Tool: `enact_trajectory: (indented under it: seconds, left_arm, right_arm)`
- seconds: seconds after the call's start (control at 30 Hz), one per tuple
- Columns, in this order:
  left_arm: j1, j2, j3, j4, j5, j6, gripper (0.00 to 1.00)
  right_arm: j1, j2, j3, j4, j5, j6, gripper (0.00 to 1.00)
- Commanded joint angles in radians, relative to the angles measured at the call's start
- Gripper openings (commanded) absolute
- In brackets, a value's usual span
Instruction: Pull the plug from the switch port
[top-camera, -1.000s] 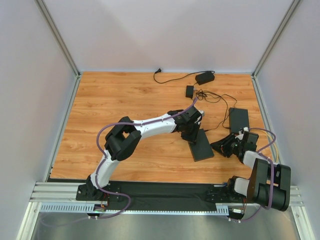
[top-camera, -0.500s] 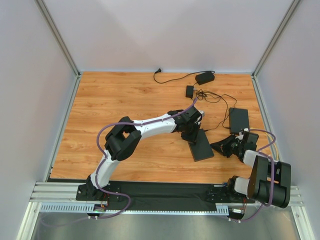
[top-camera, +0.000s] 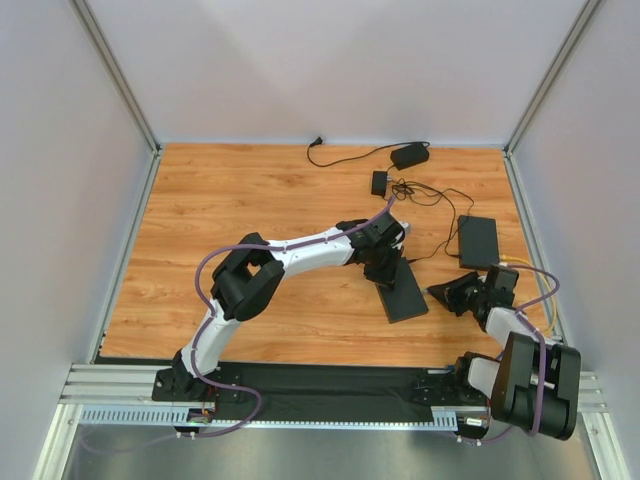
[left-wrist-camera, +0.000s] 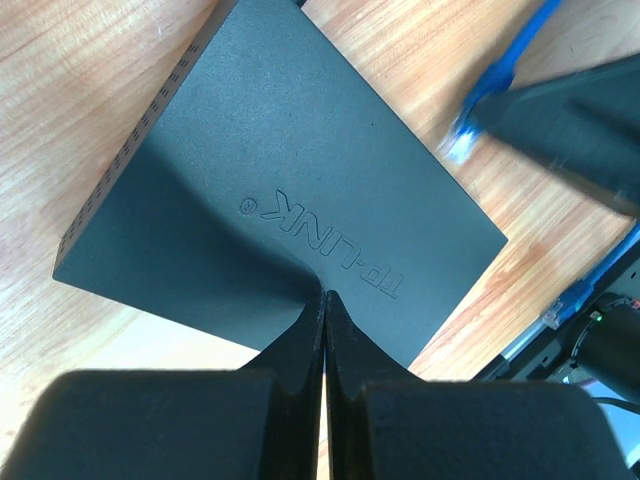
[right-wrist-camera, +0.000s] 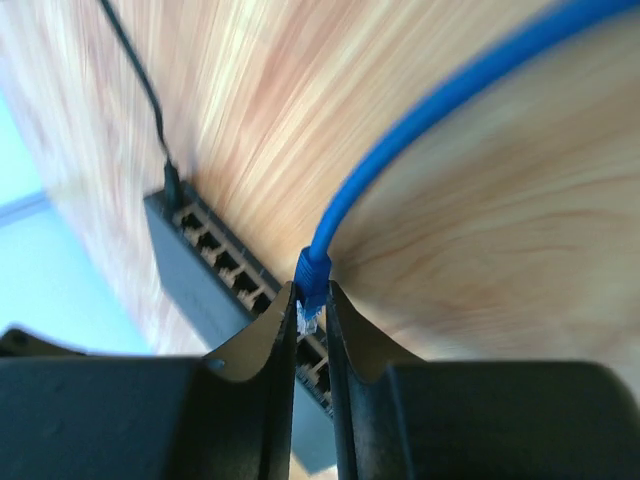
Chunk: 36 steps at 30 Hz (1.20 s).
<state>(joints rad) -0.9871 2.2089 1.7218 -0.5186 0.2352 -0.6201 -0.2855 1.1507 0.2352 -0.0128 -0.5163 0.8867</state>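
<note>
Next, I set the blue plug down with my right gripper on the bare wood (top-camera: 238, 303) under my left gripper's bent elbow.
The switch (top-camera: 402, 290) is a flat black TP-LINK box (left-wrist-camera: 290, 200) lying near the middle of the wooden table. My left gripper (top-camera: 386, 268) is shut, and its tips (left-wrist-camera: 323, 300) press down on the switch's top. My right gripper (top-camera: 440, 292) sits just right of the switch and is shut on the blue plug (right-wrist-camera: 311, 288). The plug is out of the socket row (right-wrist-camera: 215, 250) and a short way from it. Its clear tip also shows in the left wrist view (left-wrist-camera: 461, 142). The blue cable (right-wrist-camera: 430, 120) runs up and away from the plug.
A thin black cable (right-wrist-camera: 150, 110) stays plugged in at the switch's far end. A second flat black slab (top-camera: 478, 240) lies behind the right gripper. A tangle of black cables (top-camera: 425, 195), a small black box (top-camera: 379, 183) and a power adapter (top-camera: 410, 155) lie at the back. Walls close in both sides.
My right arm has drawn back a little to the right, away from the switch's socket edge, with the plug in its jaws. The left gripper has stayed on the switch.
</note>
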Motion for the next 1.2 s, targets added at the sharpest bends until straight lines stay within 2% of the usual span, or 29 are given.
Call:
enact_trajectory:
  seconds: [0.0,0.1,0.3,0.47,0.57,0.6,0.8,0.9,0.97,1.0,1.03,1.17]
  left_arm:
    - [-0.005,0.084,-0.041,-0.116,-0.043,0.037,0.00]
    - [-0.005,0.083,-0.056,-0.106,-0.036,0.039,0.00]
    - [-0.005,0.034,-0.070,-0.100,-0.056,0.056,0.00]
    - [-0.005,-0.047,-0.044,-0.110,-0.071,0.068,0.12]
    - [-0.005,-0.126,-0.039,-0.110,-0.076,0.068,0.21]
    - [-0.005,-0.171,-0.039,-0.110,-0.077,0.069,0.27]
    - [-0.005,-0.383,-0.040,-0.165,-0.164,0.080,0.41]
    - [-0.005,-0.509,-0.073,-0.192,-0.232,0.092,0.47]
    - [-0.004,-0.605,-0.105,-0.216,-0.319,0.097,0.50]
    - [-0.004,-0.638,-0.125,-0.236,-0.344,0.102,0.51]
    - [-0.004,-0.669,-0.136,-0.244,-0.393,0.106,0.52]
    - [-0.002,-0.830,-0.172,-0.307,-0.490,0.114,0.56]
  right_arm:
    - [-0.011,-0.058,0.007,-0.073,0.209,0.026,0.00]
    - [-0.011,-0.078,0.042,-0.128,0.254,-0.003,0.00]
    - [-0.009,-0.132,0.064,-0.193,0.213,-0.083,0.00]
    - [-0.007,-0.362,0.148,-0.403,0.190,-0.181,0.00]
    - [-0.004,-0.471,0.196,-0.538,0.153,-0.183,0.00]
    - [-0.004,-0.523,0.216,-0.590,0.144,-0.169,0.00]
    - [0.049,-0.637,0.326,-0.697,0.098,-0.115,0.00]
    - [0.129,-0.585,0.441,-0.696,0.114,-0.109,0.00]
    - [0.228,-0.505,0.532,-0.681,0.154,-0.120,0.00]
    - [0.334,-0.479,0.591,-0.673,0.179,-0.124,0.00]
    - [0.389,-0.452,0.613,-0.664,0.252,-0.124,0.00]
    - [0.607,-0.311,0.708,-0.575,0.378,-0.092,0.00]
